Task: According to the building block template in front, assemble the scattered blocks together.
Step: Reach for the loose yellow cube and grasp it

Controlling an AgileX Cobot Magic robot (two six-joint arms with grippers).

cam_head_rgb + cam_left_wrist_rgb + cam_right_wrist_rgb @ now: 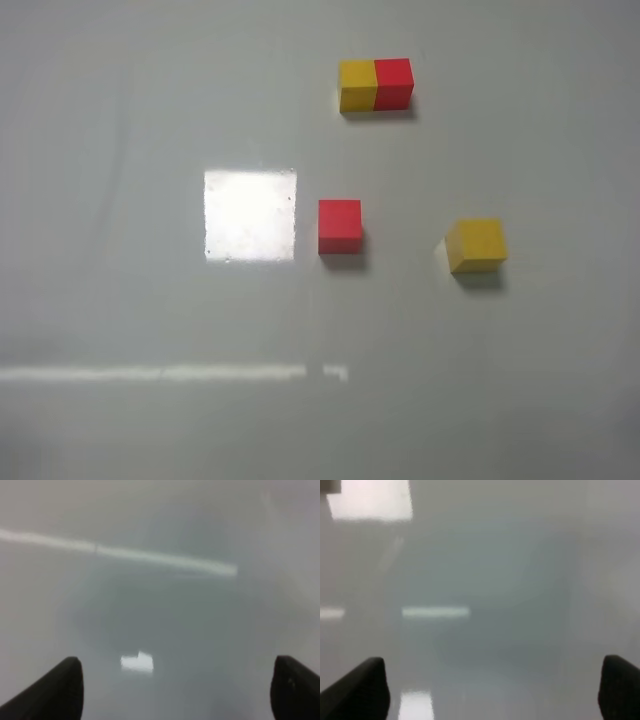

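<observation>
My right gripper will close on the sides of the loose yellow cube (476, 246), because that cube has to join the loose red cube.
The template (375, 84), a yellow cube joined to a red cube with yellow on the left, lies at the back of the table, right of centre. A loose red cube (340, 225) sits near the table's middle. A loose yellow cube (477, 245) sits to its right, turned slightly. Neither arm shows in the exterior high view. My left gripper (177, 690) is open over bare table, with only its black fingertips (60, 685) showing. My right gripper (495, 690) is open over bare table too, with its fingertips (362, 687) at the frame's corners. No block shows in either wrist view.
The table (120, 300) is a glossy pale grey surface. A bright square glare patch (250, 214) lies left of the red cube, and a thin light streak (170, 373) runs across the front.
</observation>
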